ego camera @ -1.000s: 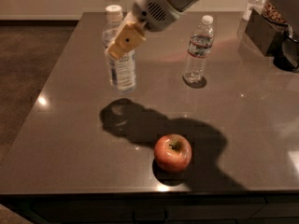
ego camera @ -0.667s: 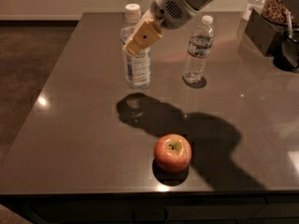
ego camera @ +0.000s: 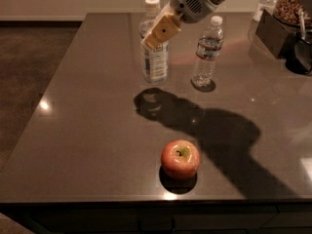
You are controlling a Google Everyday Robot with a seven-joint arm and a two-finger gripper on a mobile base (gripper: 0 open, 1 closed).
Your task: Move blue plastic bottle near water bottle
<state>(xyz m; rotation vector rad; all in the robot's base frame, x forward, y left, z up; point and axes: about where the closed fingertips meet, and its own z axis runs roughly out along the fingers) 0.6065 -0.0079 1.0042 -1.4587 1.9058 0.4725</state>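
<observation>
The blue plastic bottle, hanging just above the dark tabletop now, will be put down by my gripper on the tabletop [ego camera: 165, 87] next to the bottom of the water bottle, away from the snacks.
The blue plastic bottle [ego camera: 155, 57], stout with a white cap and a pale blue-and-white label, hangs upright a little above the dark tabletop [ego camera: 87, 121] at the back centre. My gripper [ego camera: 160, 32] is shut on its upper body, reaching in from the upper right. The water bottle [ego camera: 207, 52], slim and ribbed with a white cap and a dark label band, stands upright on the table just right of the held bottle, with a small gap between them.
A red apple [ego camera: 180, 159] sits near the table's front edge. A dark box of snacks [ego camera: 282, 21] and a dark container [ego camera: 302, 52] stand at the back right corner. The table's left edge drops to the brown floor.
My gripper has carried the blue plastic bottle to the right and toward the back, closer to the water bottle. The water bottle and the apple have not moved.
</observation>
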